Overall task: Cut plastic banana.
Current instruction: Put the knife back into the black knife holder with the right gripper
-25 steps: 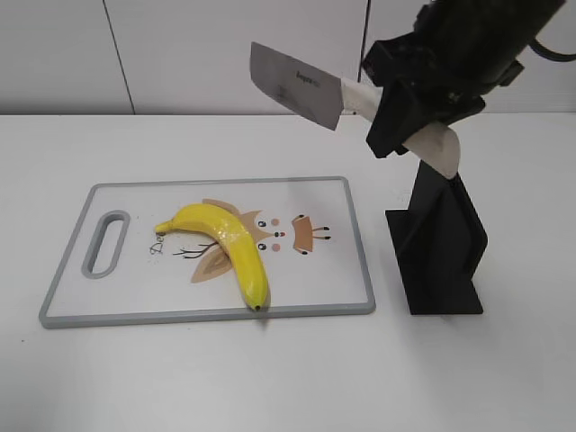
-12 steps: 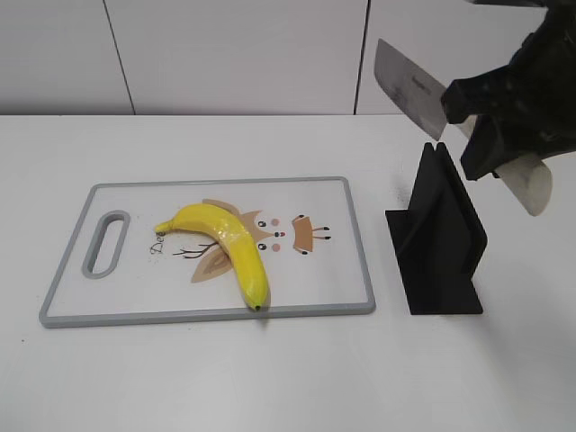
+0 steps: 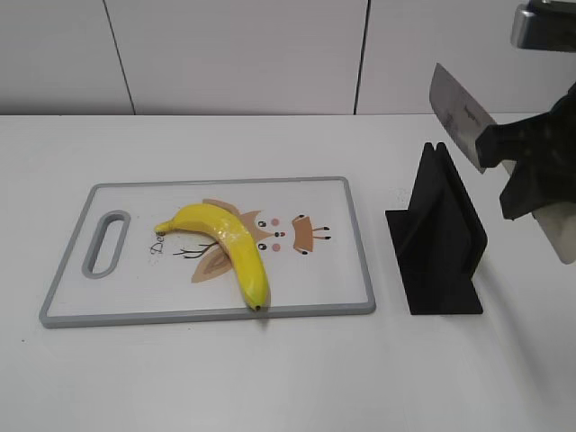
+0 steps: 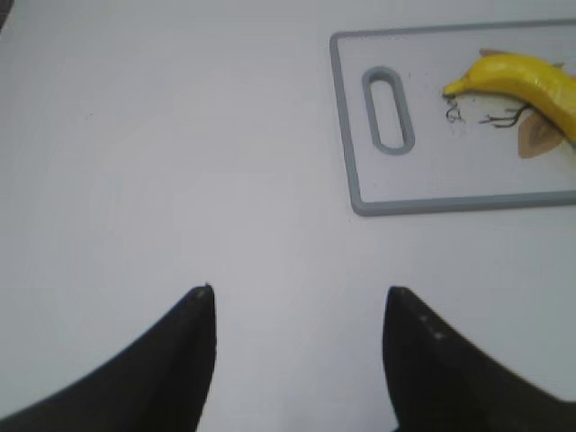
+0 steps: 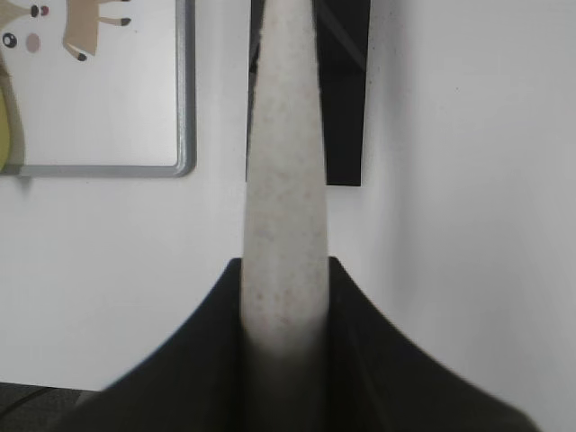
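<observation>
I should use my right gripper to release the knife in the slot [image 3: 462, 212] [image 5: 312, 27] that sits between the upright plates of the black knife stand.
The yellow plastic banana [image 3: 225, 239] lies whole on the grey-rimmed cutting board [image 3: 355, 234], across the board's middle. It also shows in the left wrist view [image 4: 522, 76]. My right gripper [image 3: 526, 171] is shut on the pale handle of a cleaver-style knife [image 3: 457, 112] and holds it in the air above the black knife stand [image 3: 441, 238], blade pointing up and left. In the right wrist view the handle [image 5: 283, 180] runs between the jaws [image 5: 283, 270]. My left gripper [image 4: 299, 301] is open and empty over bare table, left of the board.
The black stand [image 5: 342, 108] sits on the white table right of the cutting board [image 5: 184, 99]. The board's handle slot [image 4: 387, 108] is at its left end. A white wall runs behind the table.
My right gripper has carried the knife from above the board's right end rightward and down, to above the black stand. The banana and board have not moved.
</observation>
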You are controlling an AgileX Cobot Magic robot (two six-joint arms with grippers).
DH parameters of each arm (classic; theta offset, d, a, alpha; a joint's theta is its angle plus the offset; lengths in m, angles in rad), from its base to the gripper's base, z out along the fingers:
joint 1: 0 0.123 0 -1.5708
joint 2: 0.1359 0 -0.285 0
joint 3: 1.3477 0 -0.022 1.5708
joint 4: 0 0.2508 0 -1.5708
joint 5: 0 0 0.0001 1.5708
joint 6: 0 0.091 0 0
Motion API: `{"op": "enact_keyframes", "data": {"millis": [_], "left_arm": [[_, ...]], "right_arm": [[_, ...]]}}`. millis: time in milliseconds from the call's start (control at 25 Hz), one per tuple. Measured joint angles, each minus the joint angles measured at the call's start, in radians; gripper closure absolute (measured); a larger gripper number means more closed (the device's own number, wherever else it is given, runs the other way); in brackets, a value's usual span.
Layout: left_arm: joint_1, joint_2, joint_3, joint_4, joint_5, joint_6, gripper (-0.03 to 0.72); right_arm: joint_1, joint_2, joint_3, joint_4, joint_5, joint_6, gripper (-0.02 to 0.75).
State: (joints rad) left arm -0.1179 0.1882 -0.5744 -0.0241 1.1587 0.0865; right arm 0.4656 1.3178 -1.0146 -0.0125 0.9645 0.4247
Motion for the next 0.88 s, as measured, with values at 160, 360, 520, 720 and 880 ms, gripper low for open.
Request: {"op": "enact_keyframes", "data": {"millis": [160, 360, 520, 720, 880], "left_arm": [[0.0, -0.119, 0.028, 0.0, -0.003, 0.0, 0.136], [0.0, -0.191, 0.081, -0.001, -0.047, 0.0, 0.136], [0.0, -0.193, 0.084, -0.001, -0.059, 0.0, 0.136], [0.0, -0.193, 0.085, -0.001, -0.063, 0.0, 0.136], [0.0, -0.193, 0.085, -0.005, -0.066, -0.009, 0.136]], "right_arm": [[0.0, 0.0, 0.03, -0.002, -0.032, 0.007, 0.571], [0.0, 0.0, 0.037, -0.008, -0.052, 0.01, 0.571], [0.0, 0.0, 0.038, -0.031, -0.058, 0.014, 0.571], [0.0, 0.008, 0.038, -0.038, -0.071, 0.016, 0.571], [0.0, 0.047, 0.038, -0.038, -0.074, 0.017, 0.571]]}}
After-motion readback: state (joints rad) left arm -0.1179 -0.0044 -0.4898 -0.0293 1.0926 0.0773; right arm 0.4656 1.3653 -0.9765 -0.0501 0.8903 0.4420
